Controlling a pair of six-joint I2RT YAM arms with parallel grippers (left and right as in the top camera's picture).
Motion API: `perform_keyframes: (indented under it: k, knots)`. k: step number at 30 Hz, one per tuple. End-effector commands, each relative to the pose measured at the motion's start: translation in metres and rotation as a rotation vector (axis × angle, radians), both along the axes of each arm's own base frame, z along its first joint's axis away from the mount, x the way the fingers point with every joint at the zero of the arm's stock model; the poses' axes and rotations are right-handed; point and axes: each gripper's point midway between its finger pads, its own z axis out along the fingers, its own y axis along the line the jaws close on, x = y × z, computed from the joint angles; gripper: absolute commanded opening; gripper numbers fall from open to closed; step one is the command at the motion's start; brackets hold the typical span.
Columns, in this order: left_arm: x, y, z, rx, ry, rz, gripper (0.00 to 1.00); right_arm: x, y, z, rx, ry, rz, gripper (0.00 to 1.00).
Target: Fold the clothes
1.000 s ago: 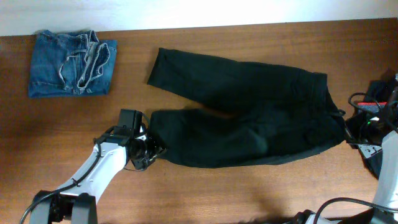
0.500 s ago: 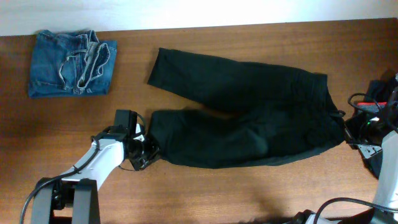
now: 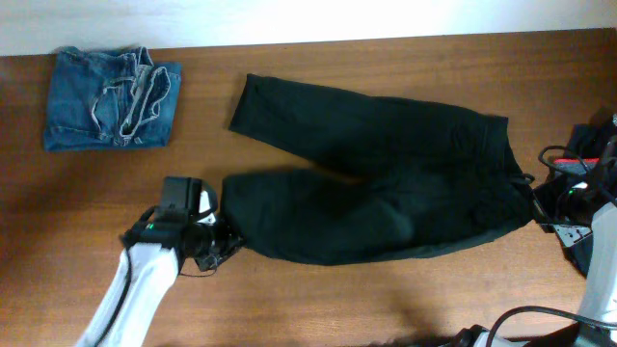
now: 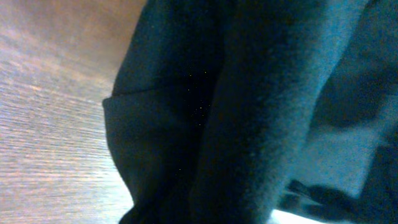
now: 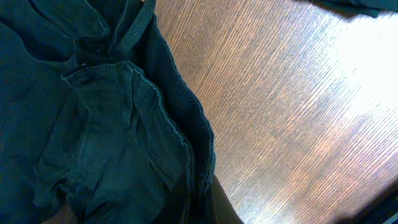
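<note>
The waistband, now at the spread trousers' edge, will be let go by my right gripper on the bare wood (image 3: 490, 85) just past the black trousers' far waist corner.
The black trousers (image 3: 386, 183) lie spread across the table, legs pointing left and waist to the right. My left gripper (image 3: 226, 237) is shut on the hem corner of the near leg. Dark cloth (image 4: 249, 112) fills the left wrist view and hides its fingers. My right gripper (image 3: 537, 206) is shut on the waistband at the trousers' right edge. In the right wrist view the waistband seam (image 5: 198, 149) runs down between the dark fingers (image 5: 227, 208). Folded blue jeans (image 3: 111, 99) lie at the far left.
A dark garment with a reddish band (image 3: 584, 146) and cables sit at the right table edge beside my right arm. Bare wooden tabletop (image 3: 318, 299) runs along the front, and more of it separates the jeans from the trousers.
My left gripper has shut on the near leg's hem. Its arm has swung toward the front left, drawing the hem a little to the left. The right arm has not moved.
</note>
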Motion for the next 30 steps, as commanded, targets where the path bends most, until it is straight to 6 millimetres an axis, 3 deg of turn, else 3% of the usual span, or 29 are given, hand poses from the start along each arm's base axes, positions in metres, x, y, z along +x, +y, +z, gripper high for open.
perform_keyframes:
  k: [1,5,8,12,15,18,21,26,30]
  knots:
    - [0.009,0.007,0.04,0.024,-0.186,0.017,0.01,0.009,0.001,0.019,-0.005,-0.069,0.013,0.04]
    - [0.024,0.022,0.068,0.098,-0.307,0.066,0.01,0.018,0.002,0.029,0.021,-0.119,-0.028,0.04]
    - [0.035,0.031,0.077,0.15,-0.353,0.097,0.01,0.025,0.002,0.032,0.045,-0.152,-0.07,0.04]
    - [0.05,0.034,0.078,0.161,-0.39,0.114,0.01,0.028,0.003,0.034,0.08,-0.167,-0.143,0.04]
    - [0.059,0.034,0.066,0.143,-0.341,0.176,0.01,0.028,0.003,0.033,0.123,-0.165,-0.259,0.04]
    - [0.069,0.026,0.047,0.092,-0.273,0.2,0.07,0.029,0.003,0.034,0.14,-0.168,-0.312,0.04]
    - [0.071,0.008,0.039,0.005,-0.241,0.152,0.09,0.029,0.003,0.034,0.14,-0.168,-0.312,0.04]
    - [0.079,-0.006,0.055,-0.094,-0.263,0.146,0.09,0.029,0.003,0.033,0.148,-0.165,-0.329,0.04]
    - [0.1,-0.008,0.082,-0.113,-0.364,0.149,0.09,0.032,0.0,0.03,0.169,-0.164,-0.387,0.04]
